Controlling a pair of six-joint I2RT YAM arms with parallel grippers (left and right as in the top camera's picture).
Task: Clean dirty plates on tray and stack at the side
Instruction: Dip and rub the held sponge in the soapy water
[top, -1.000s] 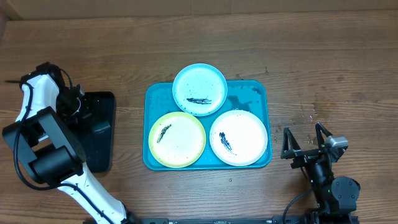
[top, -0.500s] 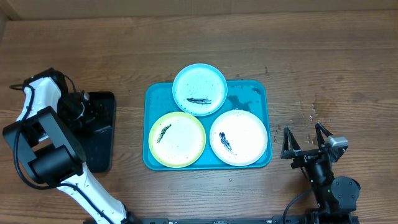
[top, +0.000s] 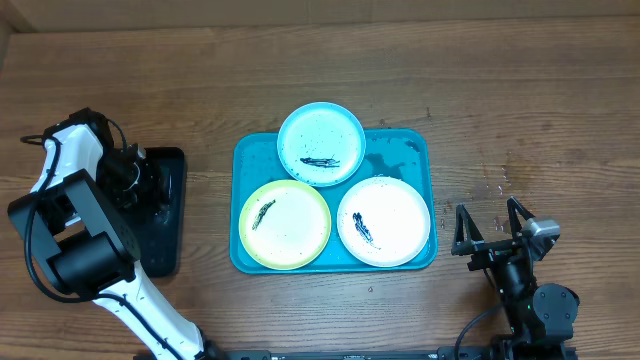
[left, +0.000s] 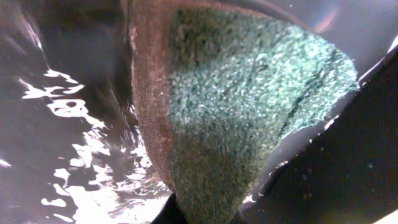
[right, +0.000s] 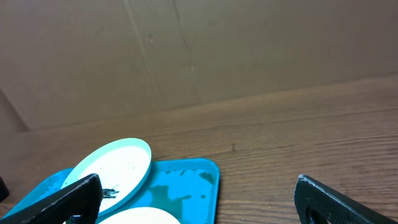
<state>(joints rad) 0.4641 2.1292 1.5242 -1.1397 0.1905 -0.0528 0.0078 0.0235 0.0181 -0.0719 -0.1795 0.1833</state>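
Note:
The sponge sits at a slant in the robot's left gripper with its brown layer to one side, so that gripper should open and grip its green part (left: 227, 106) with brown ahead.
Three dirty plates lie on the turquoise tray (top: 400, 150): a light-blue-rimmed one (top: 320, 143) at the back, a yellow-green-rimmed one (top: 285, 225) front left and a white one (top: 383, 221) front right, each with a dark smear. My left gripper (top: 140, 185) is down in the black tray (top: 165, 245), shut on a green scouring sponge (left: 249, 106) that fills the left wrist view. My right gripper (top: 492, 232) is held open above the table right of the turquoise tray, its fingers (right: 336, 202) wide apart with nothing between them. The light-blue plate (right: 118, 165) and the tray (right: 193, 180) show ahead of it.
Water glints inside the black tray (left: 68, 186) around the sponge. Wet patches lie on the turquoise tray's back right corner (top: 410, 148). A few water drops mark the wood (top: 495, 180) right of the tray. A cardboard wall (right: 186, 50) stands behind the table.
My left gripper has shifted a little right into the black tray and has shut on the sponge. The right arm and the plates have not moved.

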